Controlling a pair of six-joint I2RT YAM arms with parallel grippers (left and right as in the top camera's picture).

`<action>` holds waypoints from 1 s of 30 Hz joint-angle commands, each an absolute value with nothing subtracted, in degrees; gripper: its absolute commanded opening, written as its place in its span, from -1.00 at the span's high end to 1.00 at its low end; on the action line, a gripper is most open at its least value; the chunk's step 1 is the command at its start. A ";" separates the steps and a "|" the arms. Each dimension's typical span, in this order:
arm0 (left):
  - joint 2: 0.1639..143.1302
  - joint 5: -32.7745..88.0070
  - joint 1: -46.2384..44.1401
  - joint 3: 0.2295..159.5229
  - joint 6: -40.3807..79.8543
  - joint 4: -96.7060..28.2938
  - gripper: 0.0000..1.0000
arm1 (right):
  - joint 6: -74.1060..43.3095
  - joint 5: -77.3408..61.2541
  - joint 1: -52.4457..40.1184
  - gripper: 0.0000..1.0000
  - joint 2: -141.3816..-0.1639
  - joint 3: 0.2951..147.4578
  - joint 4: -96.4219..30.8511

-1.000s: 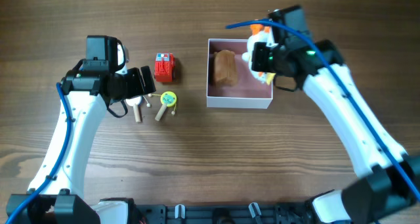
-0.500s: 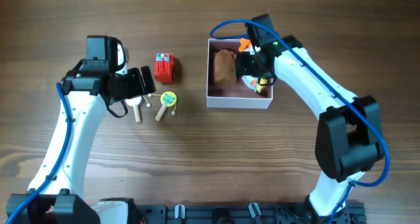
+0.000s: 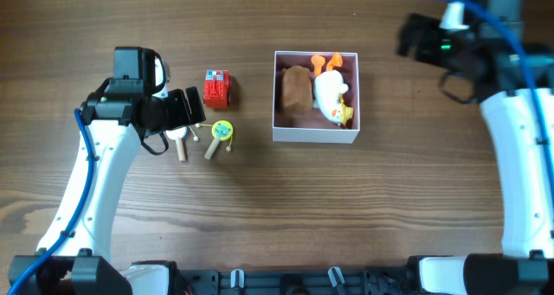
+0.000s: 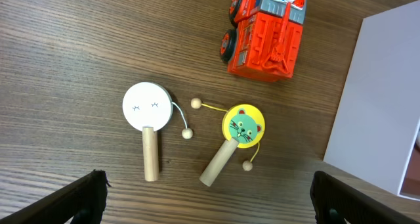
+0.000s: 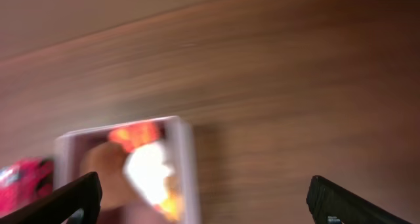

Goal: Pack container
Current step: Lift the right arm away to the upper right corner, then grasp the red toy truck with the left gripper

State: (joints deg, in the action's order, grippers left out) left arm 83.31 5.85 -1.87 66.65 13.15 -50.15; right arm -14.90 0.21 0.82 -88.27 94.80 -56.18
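Note:
The cab (image 3: 216, 77) (image 4: 283, 3) of the red toy truck, beside its blue and red lights, is next for my left gripper to go to and close on.
The container (image 3: 316, 137), a shallow white box with a pink inside, holds a brown toy (image 3: 296, 91) and a white-and-orange toy (image 3: 330, 94). My right gripper (image 3: 409, 37) is open and empty, up and to the right of the box. Its wrist view is blurred but shows the container (image 5: 185, 159) and the white toy (image 5: 149, 168) at the lower left. My left gripper (image 3: 192, 110) stands open over a white rattle drum (image 4: 148, 106) and a yellow cat-face drum (image 4: 243, 126). A red toy truck (image 4: 266, 32) lies just beyond them.
The container's white wall (image 4: 380, 99) rises at the right edge of the left wrist view. Wood-grain table surrounds everything. The red truck (image 3: 217, 87) sits left of the box, with the two drums (image 3: 222, 132) in front of it.
My right gripper has opened and left the white-and-orange toy in the container, then swung away up and to the right. The left arm has not moved.

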 commanded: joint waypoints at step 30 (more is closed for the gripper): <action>109.80 7.77 -9.08 90.61 6.15 -50.76 -0.99 | -20.10 -9.08 19.90 -1.00 -100.18 88.77 -54.19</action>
